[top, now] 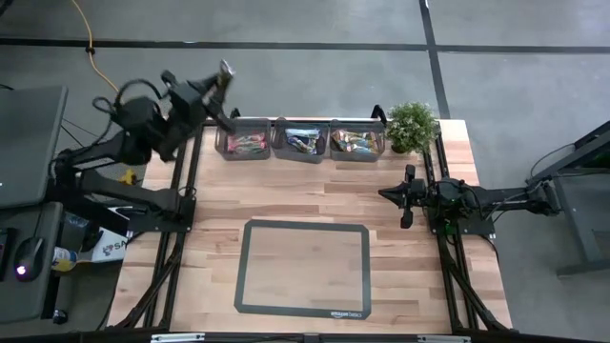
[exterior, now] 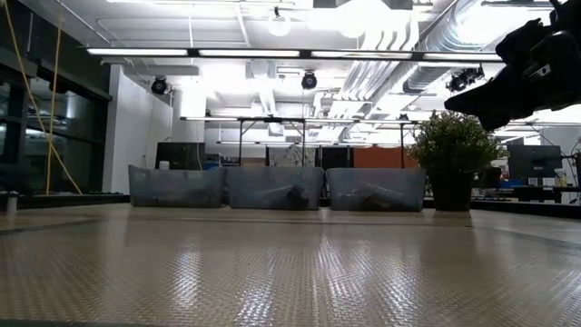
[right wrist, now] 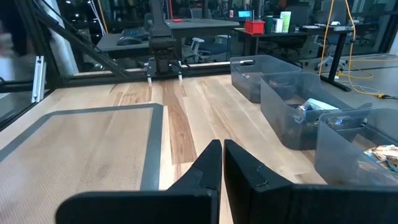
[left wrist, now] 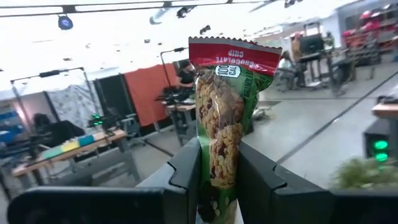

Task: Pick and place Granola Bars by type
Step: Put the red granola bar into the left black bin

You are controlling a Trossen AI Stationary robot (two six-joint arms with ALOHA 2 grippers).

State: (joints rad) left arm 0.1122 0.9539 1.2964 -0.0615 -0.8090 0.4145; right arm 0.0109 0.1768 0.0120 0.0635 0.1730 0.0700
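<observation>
Next, my left gripper releases the green-tan granola bar, now raised above the table's far corner, in the grey bin (top: 248, 143) that is farthest away from the potted plant.
My left gripper (top: 225, 76) is raised above the table's far left corner, just left of the leftmost bin. It is shut on a green-tan granola bar (left wrist: 222, 124) with a red crimped end (left wrist: 233, 57). Three grey translucent bins stand in a row at the far edge: left (top: 243, 141), middle (top: 300, 141) and right (top: 356, 141). Each holds wrapped bars. My right gripper (top: 408, 198) is shut and empty, low over the table's right side; its fingers meet in its wrist view (right wrist: 222, 158). My left gripper pinches the bar's lower part (left wrist: 217, 180) between its two fingers, one on each narrow side edge. The fingers lie along the bar. The bar sticks out past the fingertips, its red end (left wrist: 233, 57) farthest out, lifted clear of table and bins.
A potted plant (top: 412, 124) stands right of the bins at the far right corner. A dark-framed mat (top: 303, 267) lies flat on the near middle of the wooden table. Bare wood lies between mat and bins.
</observation>
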